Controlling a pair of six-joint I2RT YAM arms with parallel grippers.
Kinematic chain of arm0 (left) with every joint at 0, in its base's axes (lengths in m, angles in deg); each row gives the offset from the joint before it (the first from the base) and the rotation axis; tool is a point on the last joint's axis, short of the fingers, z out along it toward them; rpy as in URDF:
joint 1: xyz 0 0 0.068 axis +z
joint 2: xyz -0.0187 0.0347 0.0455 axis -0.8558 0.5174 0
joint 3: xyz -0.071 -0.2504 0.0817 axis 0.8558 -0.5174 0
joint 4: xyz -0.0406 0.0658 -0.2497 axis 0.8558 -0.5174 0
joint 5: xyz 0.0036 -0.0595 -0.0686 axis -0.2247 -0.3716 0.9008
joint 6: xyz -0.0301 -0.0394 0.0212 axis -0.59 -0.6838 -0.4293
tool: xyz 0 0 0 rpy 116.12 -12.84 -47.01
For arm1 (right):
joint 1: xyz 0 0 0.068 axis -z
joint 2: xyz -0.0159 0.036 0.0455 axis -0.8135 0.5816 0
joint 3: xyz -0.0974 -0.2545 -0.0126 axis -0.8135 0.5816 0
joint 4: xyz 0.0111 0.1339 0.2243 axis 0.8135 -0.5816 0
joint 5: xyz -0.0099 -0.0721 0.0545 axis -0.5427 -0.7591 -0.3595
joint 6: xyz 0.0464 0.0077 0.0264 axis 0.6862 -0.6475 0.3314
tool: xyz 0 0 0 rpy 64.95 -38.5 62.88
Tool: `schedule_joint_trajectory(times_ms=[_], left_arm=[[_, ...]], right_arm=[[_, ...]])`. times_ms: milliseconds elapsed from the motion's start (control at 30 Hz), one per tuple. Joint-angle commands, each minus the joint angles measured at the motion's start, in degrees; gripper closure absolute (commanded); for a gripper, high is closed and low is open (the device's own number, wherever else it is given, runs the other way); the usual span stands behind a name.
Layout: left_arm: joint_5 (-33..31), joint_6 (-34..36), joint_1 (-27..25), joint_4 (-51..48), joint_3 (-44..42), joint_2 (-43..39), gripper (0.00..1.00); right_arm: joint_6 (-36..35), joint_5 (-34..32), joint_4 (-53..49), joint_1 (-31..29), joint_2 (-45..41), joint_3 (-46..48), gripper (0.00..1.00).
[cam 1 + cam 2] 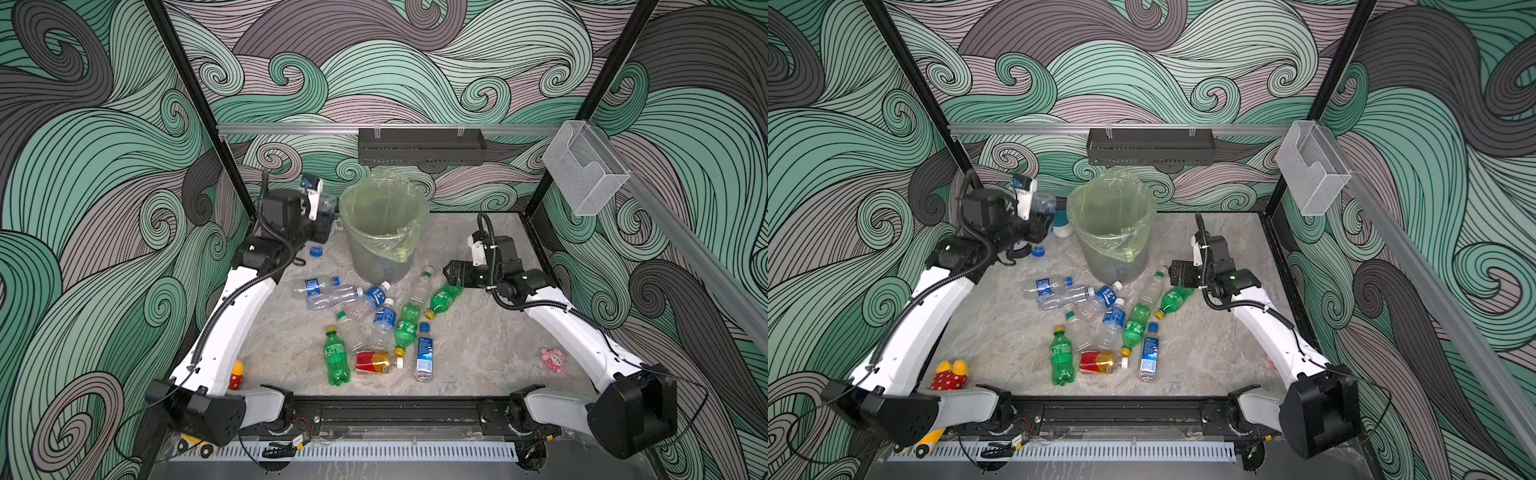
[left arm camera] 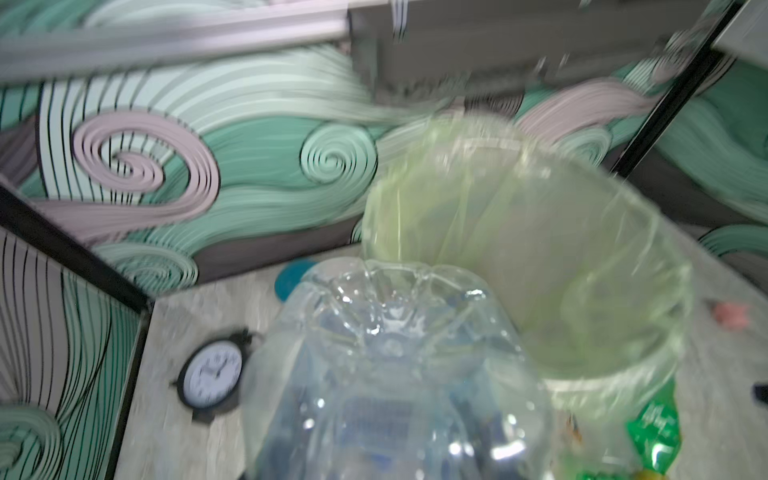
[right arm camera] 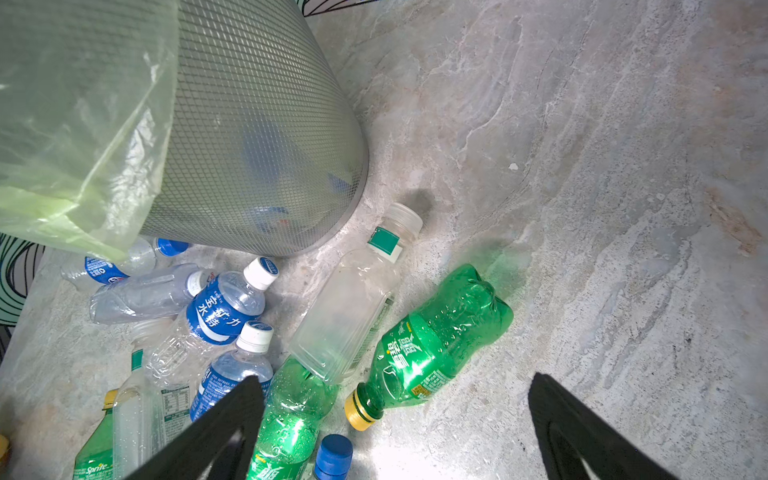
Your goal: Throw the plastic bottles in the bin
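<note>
The green bottle is lying just beneath my right gripper, which should next move down to the labelled middle (image 1: 444, 300) (image 3: 422, 351) of the bottle and close there.
The bin (image 1: 376, 257) (image 1: 1113, 253), a grey mesh bucket lined with a yellow-green bag, stands at the back middle of the table. My left gripper (image 1: 321, 210) (image 1: 1038, 210) is raised beside the bin's left rim, shut on a clear plastic bottle (image 2: 395, 365) whose base fills the left wrist view and hides the fingers; the bin (image 2: 582, 249) lies just beyond it. Several plastic bottles lie in front of the bin, among them a green one (image 1: 336, 357) and a red-and-yellow one (image 1: 372, 362). My right gripper (image 1: 451, 272) (image 3: 395, 378) hangs open over a green bottle (image 3: 436, 340) (image 1: 444, 297).
A white jar with a teal lid (image 1: 1062, 224) and a small clock (image 2: 212, 378) sit left of the bin. A pink toy (image 1: 552, 359) lies at the right, a red dotted toy (image 1: 951, 374) at the front left. A clear box (image 1: 582, 174) and a black shelf (image 1: 419, 145) hang on the rails.
</note>
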Motion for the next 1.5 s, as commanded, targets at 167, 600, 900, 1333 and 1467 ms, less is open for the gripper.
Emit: schedule_joint_trajectory(times_ms=[167,600,900,1333,1467], left_arm=[[17.9,-1.5,-0.8,-2.3,25.1,17.7,0.15],[3.1,2.4,-0.2,-4.0,-8.8,-10.2,0.06],[-4.8,-0.8,0.1,-6.3,-24.9,-23.3,0.06],[-9.0,-2.0,0.2,-7.2,-33.2,-28.5,0.06],[-9.7,-1.4,0.2,-7.5,-33.5,-28.4,0.06]], right_arm=[[3.0,-1.4,1.5,0.3,-2.6,2.8,0.01],[4.1,-3.5,1.2,0.4,1.7,2.4,0.02],[7.5,-5.5,-0.3,0.5,9.4,0.7,0.04],[11.4,-1.6,1.9,0.5,16.4,1.5,0.08],[12.7,-0.4,3.5,0.5,17.9,2.6,0.1]])
